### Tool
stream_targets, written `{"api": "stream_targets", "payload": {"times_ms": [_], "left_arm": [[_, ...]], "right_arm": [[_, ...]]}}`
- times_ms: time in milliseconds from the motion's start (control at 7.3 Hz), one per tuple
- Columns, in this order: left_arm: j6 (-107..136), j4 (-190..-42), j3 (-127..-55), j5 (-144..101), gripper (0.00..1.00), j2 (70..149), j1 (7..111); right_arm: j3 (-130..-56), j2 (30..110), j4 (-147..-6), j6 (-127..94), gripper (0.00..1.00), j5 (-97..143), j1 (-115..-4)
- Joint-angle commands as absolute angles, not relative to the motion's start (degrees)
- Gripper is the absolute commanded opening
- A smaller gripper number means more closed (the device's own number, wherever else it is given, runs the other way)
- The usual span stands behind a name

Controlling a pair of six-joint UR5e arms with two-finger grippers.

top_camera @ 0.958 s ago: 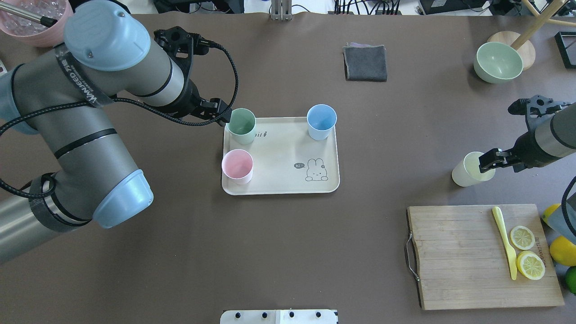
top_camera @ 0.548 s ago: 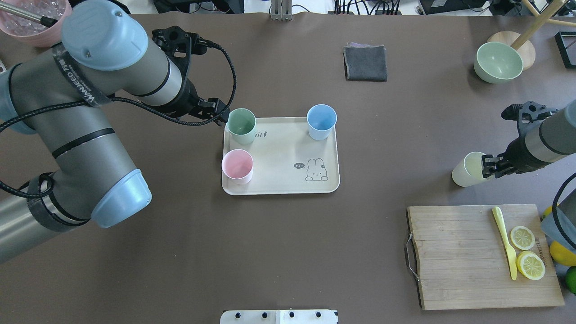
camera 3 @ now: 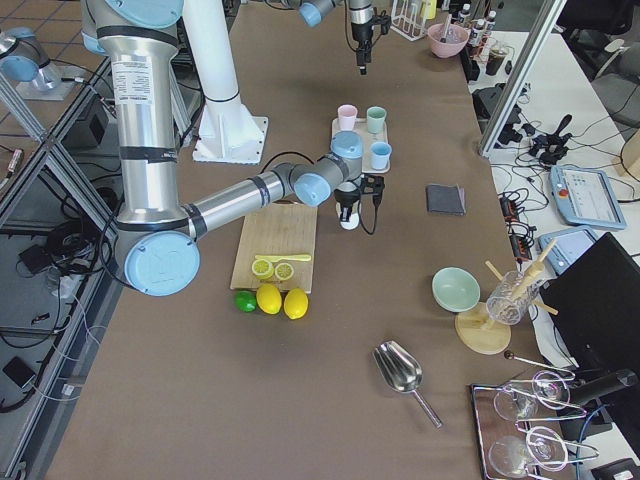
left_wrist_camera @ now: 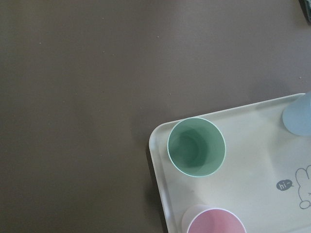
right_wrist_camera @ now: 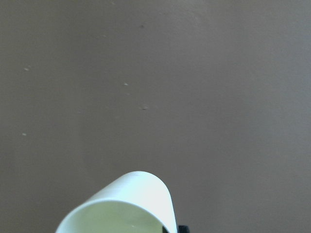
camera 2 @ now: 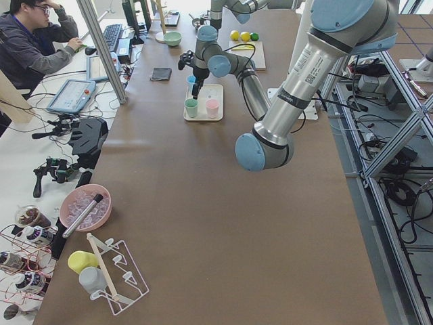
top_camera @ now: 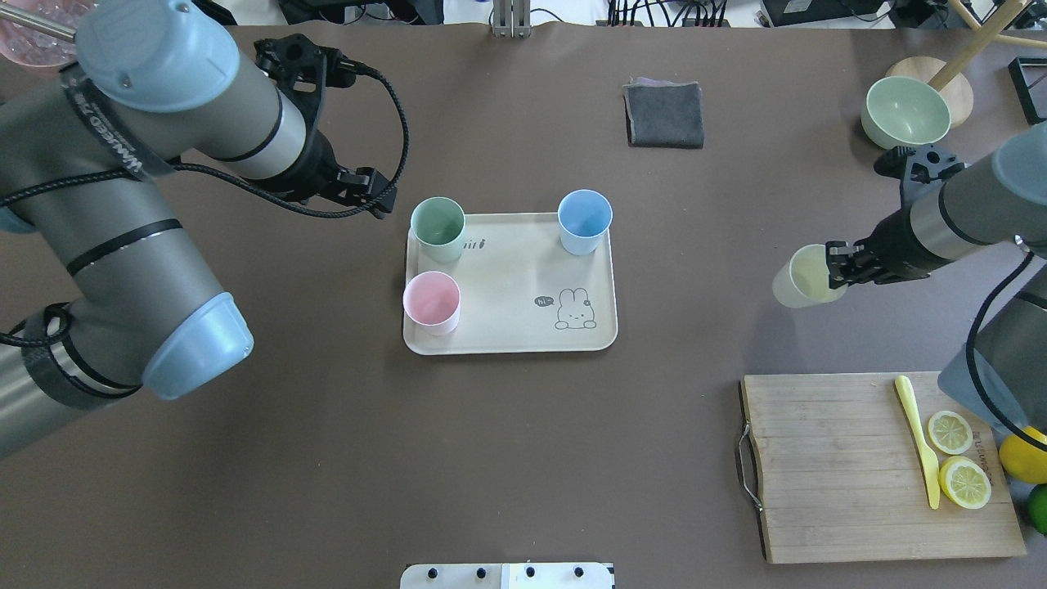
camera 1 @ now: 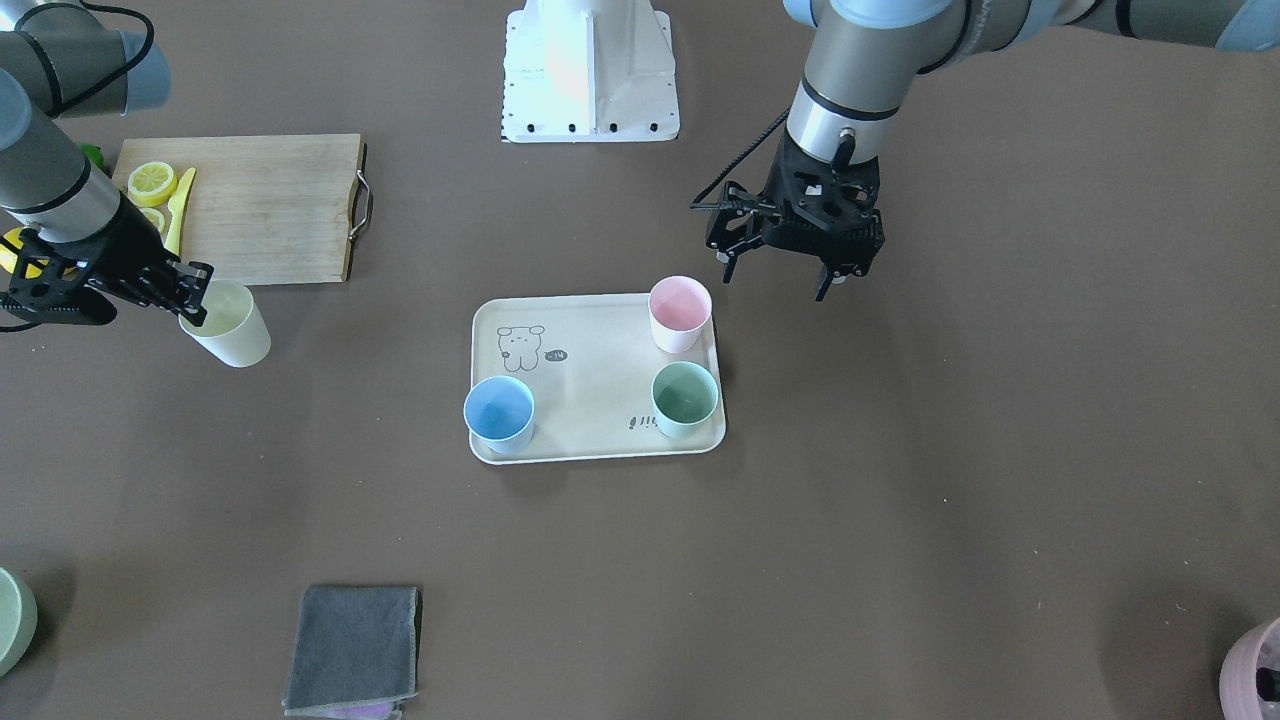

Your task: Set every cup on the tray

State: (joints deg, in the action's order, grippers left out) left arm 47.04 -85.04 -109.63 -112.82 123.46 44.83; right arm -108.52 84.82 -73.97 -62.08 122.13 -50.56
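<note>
I need to use my right gripper to set the yellow cup down on the cream tray's rabbit print (camera 1: 505, 336), which is in the empty corner of that tray.
The cream tray (top_camera: 507, 282) with the rabbit print holds the mint green cup (top_camera: 438, 229), the light blue cup (top_camera: 584, 221) and the pink cup (top_camera: 431, 301), all upright. My left gripper (camera 1: 778, 278) is open and empty, raised just off the tray's edge beside the green cup (left_wrist_camera: 197, 147). My right gripper (top_camera: 836, 266) is shut on the rim of the yellow cup (top_camera: 803, 276). It holds the cup upright above the table, well to the right of the tray. The right wrist view shows the cup (right_wrist_camera: 121, 206) over bare table.
A wooden cutting board (top_camera: 842, 466) with lemon slices and a yellow knife (top_camera: 918, 438) lies front right. A grey cloth (top_camera: 664, 114) and a green bowl (top_camera: 905, 112) are at the back. A pinkish pot (camera 1: 1255, 670) stands at the far left corner.
My left gripper has drawn back from the green cup, up and to the left. My right gripper has carried the yellow cup leftward.
</note>
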Motion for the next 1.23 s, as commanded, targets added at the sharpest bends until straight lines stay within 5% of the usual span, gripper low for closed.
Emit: {"api": "stream_targets", "payload": {"times_ms": [0,821,1095], "left_arm": [[33.47,-85.08,-109.95,-120.19,0.99,117.02,53.13],[21.97,-85.43,-109.07,-123.13,0.99,110.74,59.68],[21.97,-85.52,-109.07,-123.13,0.99,110.48,59.68]], "right_arm": [[-109.16,74.67,-79.59,-74.12,0.0,122.17,-47.57],[-100.22,58.38,-86.84,-82.0,0.05,110.84,-32.88],[-100.28,58.27,-86.57,-81.74,0.73,110.83,-32.87]]}}
